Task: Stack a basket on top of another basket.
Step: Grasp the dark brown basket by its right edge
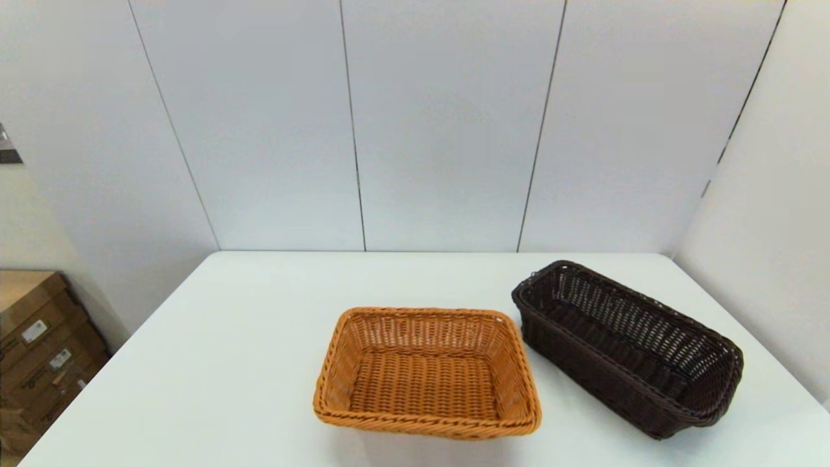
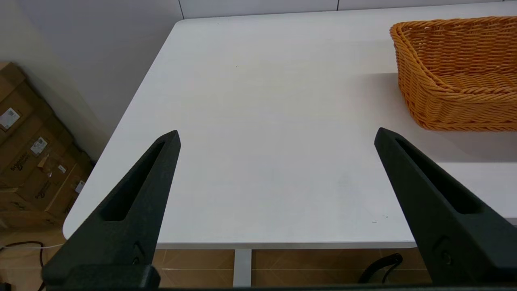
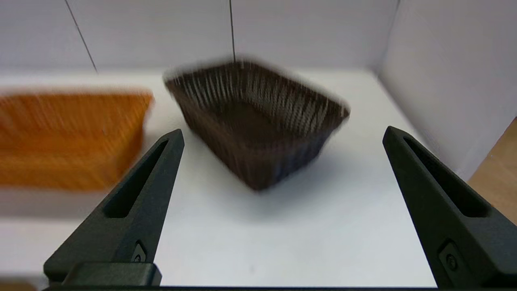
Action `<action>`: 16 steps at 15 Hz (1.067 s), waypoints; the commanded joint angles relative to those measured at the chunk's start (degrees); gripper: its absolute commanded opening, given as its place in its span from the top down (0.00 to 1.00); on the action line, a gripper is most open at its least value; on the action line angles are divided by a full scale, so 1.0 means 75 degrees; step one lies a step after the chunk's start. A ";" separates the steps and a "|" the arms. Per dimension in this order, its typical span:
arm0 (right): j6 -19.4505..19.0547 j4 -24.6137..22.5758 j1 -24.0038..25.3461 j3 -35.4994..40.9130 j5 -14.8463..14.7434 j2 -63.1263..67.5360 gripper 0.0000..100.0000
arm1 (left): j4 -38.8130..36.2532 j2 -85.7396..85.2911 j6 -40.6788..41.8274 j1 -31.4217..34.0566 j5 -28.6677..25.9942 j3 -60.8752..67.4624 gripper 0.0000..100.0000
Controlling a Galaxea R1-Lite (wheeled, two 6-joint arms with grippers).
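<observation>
Next, I move my right gripper next to the dark brown basket's near short-end rim (image 1: 729, 392) (image 3: 312, 138) and close it there, at the end facing the front of the table.
The dark brown basket (image 1: 628, 346) sits on the right of the white table (image 1: 246, 350), turned at an angle, and it is empty. The orange-tan basket (image 1: 428, 371) rests just left of it near the table's front, also empty. Neither arm shows in the head view. My right gripper (image 3: 282, 135) hovers open near the table's front edge, facing the dark basket (image 3: 254, 121), with the orange-tan basket (image 3: 70, 139) off to its side. My left gripper (image 2: 276, 135) hangs open over the table's front left part, with the orange-tan basket (image 2: 458, 74) beside it.
Grey wall panels close off the back and the right side of the table. Cardboard boxes (image 1: 39, 350) stand on the floor beyond the table's left edge (image 2: 121, 121). A cable (image 2: 379, 264) lies on the floor under the front edge.
</observation>
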 commanded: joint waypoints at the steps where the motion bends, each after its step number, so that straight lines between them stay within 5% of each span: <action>1: 0.0407 0.1355 -0.0184 -0.3771 -0.0011 0.4055 0.00 | 0.0014 0.0000 -0.0003 0.0002 -0.0001 0.0005 0.00; 5: 0.0911 0.3358 -0.0606 -0.5822 -0.0210 0.7501 0.00 | 0.0014 0.0000 0.0009 0.0002 0.0011 0.0005 0.00; 7: 0.1942 0.4155 -0.0548 -0.6373 -0.0245 0.9094 0.00 | 0.0014 0.0000 0.0009 0.0002 0.0011 0.0005 0.00; 10: 0.3360 0.4202 -0.0583 -0.6572 -0.0738 1.0712 0.00 | 0.0014 0.0000 0.0009 0.0002 0.0011 0.0005 0.00; 16: 0.4591 0.4214 -0.0688 -0.6830 -0.0831 1.2950 0.00 | 0.0014 0.0000 0.0009 0.0002 0.0011 0.0005 0.00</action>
